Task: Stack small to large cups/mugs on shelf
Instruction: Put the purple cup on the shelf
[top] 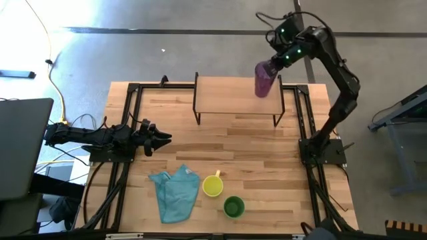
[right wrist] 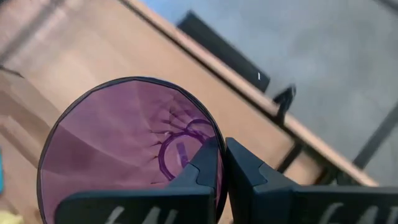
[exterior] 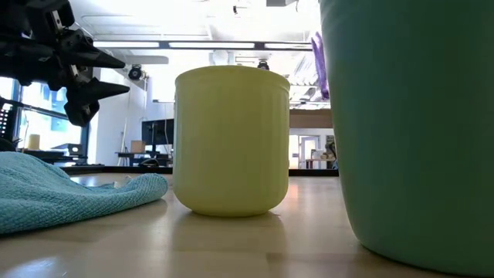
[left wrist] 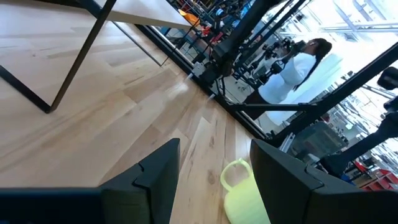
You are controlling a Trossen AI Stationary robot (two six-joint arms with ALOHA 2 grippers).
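Observation:
My right gripper should set the purple tumbler down on the shelf's end (top: 266,95) (right wrist: 194,169) that is nearest to that gripper's arm.
The translucent purple tumbler (top: 264,80) hangs tilted over the right end of the light-wood shelf (top: 233,97), and my right gripper (top: 275,63) is shut on it. In the right wrist view I look down into the tumbler (right wrist: 118,149). The yellow mug (top: 212,186) and the green cup (top: 233,207) stand upright on the table near its near edge; the low view shows the mug (exterior: 231,139) and the cup (exterior: 409,123) close up. My left gripper (top: 163,138) waits open, low over the table's left side, touching nothing. My right gripper (right wrist: 222,165) pinches the tumbler's rim (right wrist: 219,146), one finger (right wrist: 205,168) inside the mouth and the other (right wrist: 252,171) outside the wall. It comes from above, slanting in from the far right. The tumbler hangs tilted below; whether its base touches the shelf, I cannot tell.
A teal cloth (top: 175,193) lies crumpled left of the yellow mug. Black metal frames (top: 127,120) run along the table's left and right sides. The shelf stands on thin dark legs (left wrist: 74,56). A person in white (left wrist: 298,68) shows in the room beyond the table.

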